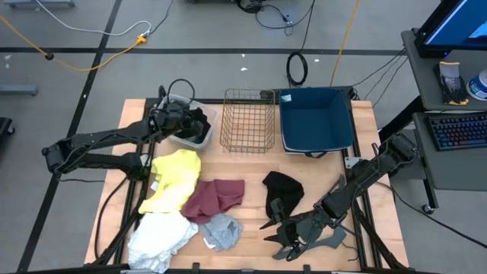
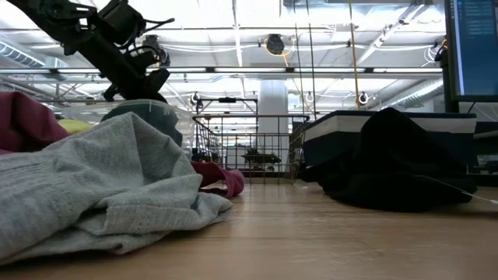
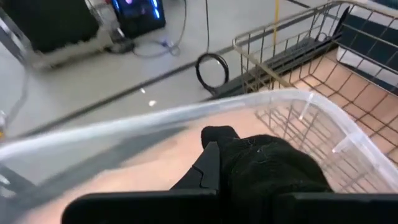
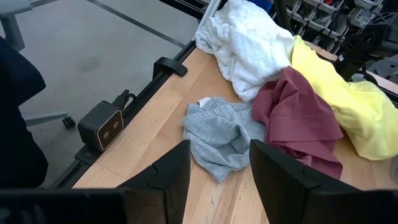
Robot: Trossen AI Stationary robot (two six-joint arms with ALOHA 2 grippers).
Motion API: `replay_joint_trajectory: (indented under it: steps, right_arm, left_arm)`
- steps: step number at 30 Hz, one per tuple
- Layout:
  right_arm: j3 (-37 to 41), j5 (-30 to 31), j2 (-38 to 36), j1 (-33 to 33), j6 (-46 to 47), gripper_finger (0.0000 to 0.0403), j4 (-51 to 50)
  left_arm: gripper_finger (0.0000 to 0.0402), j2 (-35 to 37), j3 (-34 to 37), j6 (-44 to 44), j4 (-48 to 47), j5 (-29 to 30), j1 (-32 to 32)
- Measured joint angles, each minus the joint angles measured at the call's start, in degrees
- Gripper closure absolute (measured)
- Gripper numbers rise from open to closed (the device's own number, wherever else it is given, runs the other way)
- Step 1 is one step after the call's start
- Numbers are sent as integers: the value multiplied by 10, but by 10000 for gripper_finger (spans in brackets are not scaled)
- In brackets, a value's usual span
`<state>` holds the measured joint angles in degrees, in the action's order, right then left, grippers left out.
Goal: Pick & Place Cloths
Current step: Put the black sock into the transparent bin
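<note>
My left gripper is going to release the black cloth inside the clear plastic bin [image 1: 198, 129] [image 3: 261, 186], toward the bin's side that faces the wire basket.
My left gripper [image 1: 181, 120] is at the clear plastic bin [image 1: 199, 138] at the table's far left, shut on a black cloth [image 3: 264, 168] over the bin's inside. My right gripper [image 4: 217, 180] is open and empty above the table's near edge, pointing toward the light grey cloth [image 4: 221, 134], with its fingers apart from it. The yellow cloth [image 1: 176, 179], maroon cloth [image 1: 217, 199], light grey cloth [image 1: 223, 230] and white cloth [image 1: 160, 237] lie overlapping on the table's left half. A second black cloth [image 1: 281, 190] lies in a heap near the middle. My left gripper holds the black cloth [image 3: 249, 158] bunched between its two fingers, coming from the table's left side and slanting down. The cloth bulges over the fingers [image 3: 206, 171] and hides the place of contact. It sits inside the bin's rim [image 3: 186, 115]; whether it rests on the bin's floor cannot be told.
A wire basket [image 1: 249, 119] and a blue bin [image 1: 316, 122] stand along the far edge, right of the clear bin. A grey angular plastic piece [image 1: 332, 240] lies under my right arm near the front edge. Bare wood shows between the grey cloth and my right gripper.
</note>
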<state>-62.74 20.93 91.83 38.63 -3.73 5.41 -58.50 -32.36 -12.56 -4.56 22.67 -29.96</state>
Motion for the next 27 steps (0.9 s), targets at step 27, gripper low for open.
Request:
replay_joint_trajectory:
  steps: [27]
  right_arm:
    - [0, 0, 0, 0, 0, 248, 1]
  left_arm:
    - [378, 0, 0, -123, -104, -108, -83]
